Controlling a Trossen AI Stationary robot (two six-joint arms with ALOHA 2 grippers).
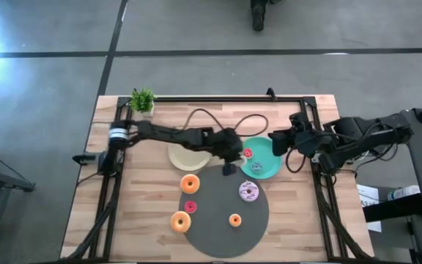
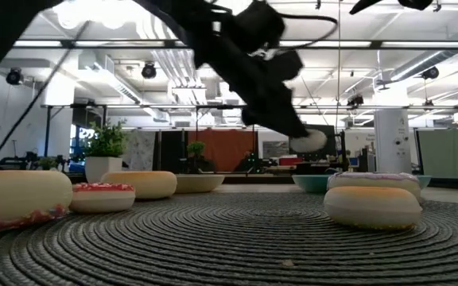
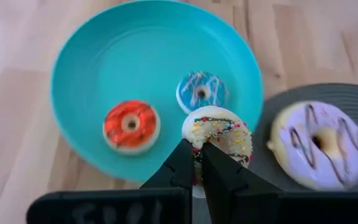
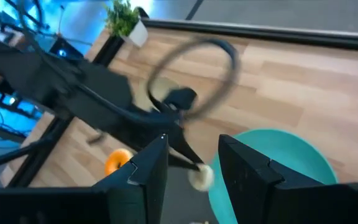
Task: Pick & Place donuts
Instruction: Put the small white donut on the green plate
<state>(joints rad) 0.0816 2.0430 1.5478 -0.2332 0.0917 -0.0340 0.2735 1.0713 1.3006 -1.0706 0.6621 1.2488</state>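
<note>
My left gripper is going to release the white sprinkled donut on the teal plate (image 1: 247, 158) (image 3: 175, 132) between the red donut and blue donut.
My left gripper (image 3: 199, 148) is shut on a white sprinkled donut (image 3: 221, 132) and holds it above the left rim of the teal plate (image 3: 104, 56). The same donut shows lifted in the low view (image 2: 308, 141). A red donut (image 3: 130, 126) and a blue donut (image 3: 201, 92) lie flat on the teal plate. A lilac donut (image 1: 249, 191), two orange donuts (image 1: 190, 183) (image 1: 180, 221), a small pink one (image 1: 190, 206) and a small orange one (image 1: 234, 219) lie on the grey mat (image 1: 218, 238). My right gripper (image 1: 275, 141) is open and empty, above the plate's far right side. My left gripper pinches the white donut's edge (image 3: 197, 138) between its two fingers, on the side nearest the wrist. The fingers slant down from above, coming from the table's left. The donut is lifted clear of plate and mat (image 2: 308, 141).
A cream plate (image 1: 185, 158) lies left of the teal one. A small potted plant (image 1: 143, 100) stands at the far left corner. Cables (image 1: 218, 117) loop over the far part of the table. A black frame (image 1: 218, 98) borders the tabletop.
</note>
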